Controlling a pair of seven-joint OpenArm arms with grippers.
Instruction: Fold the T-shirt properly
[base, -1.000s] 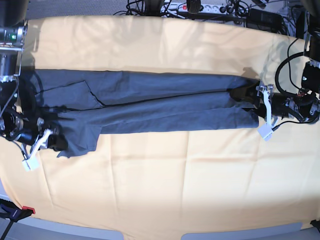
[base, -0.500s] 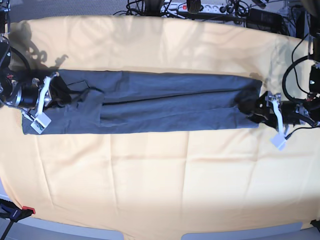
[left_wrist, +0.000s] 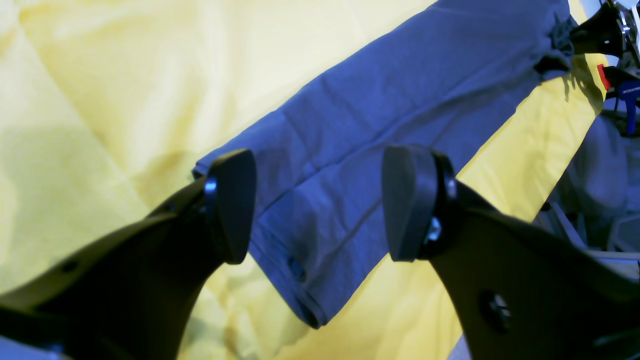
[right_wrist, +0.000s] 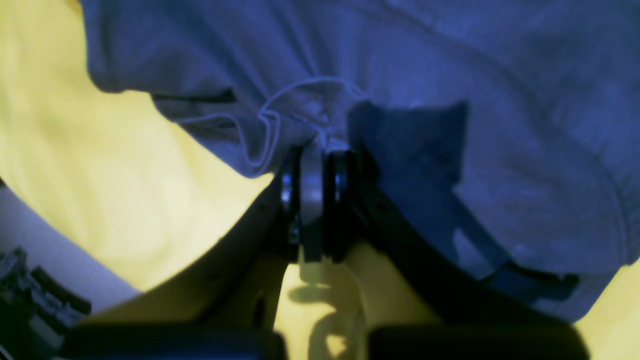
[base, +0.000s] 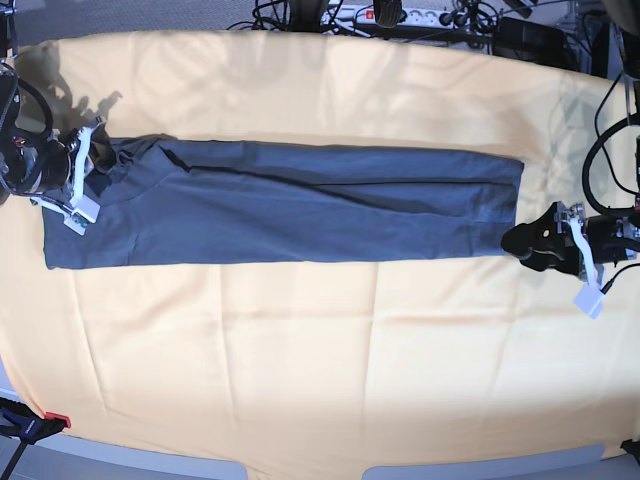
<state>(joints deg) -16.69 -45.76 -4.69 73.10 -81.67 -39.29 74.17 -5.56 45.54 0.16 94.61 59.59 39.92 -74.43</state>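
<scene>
I will open my right gripper, which pinches crumpled folds at the T-shirt's bunched corner, and grip the cloth farther in before I straighten (base: 108, 212) that end of the T-shirt.
The dark blue-grey T-shirt (base: 300, 205) lies as a long, narrow folded strip across the orange-yellow cloth (base: 320, 350). My right gripper (base: 103, 160), at the left in the base view, is shut on the shirt's bunched upper left corner; the right wrist view shows the jaws (right_wrist: 314, 155) closed on a fold of the T-shirt (right_wrist: 500, 100). My left gripper (base: 522, 240) is open, just off the shirt's right end. In the left wrist view its fingers (left_wrist: 232, 205) stand wide apart above the corner of the T-shirt (left_wrist: 380, 120).
The orange-yellow cloth covers the whole table. Cables and a power strip (base: 400, 15) run along the back edge. A red and black clamp (base: 35, 425) sits at the front left corner.
My left gripper has let go of the shirt's right end and drawn back to the right. My right gripper has carried the left end toward the back, and the strip lies flatter.
</scene>
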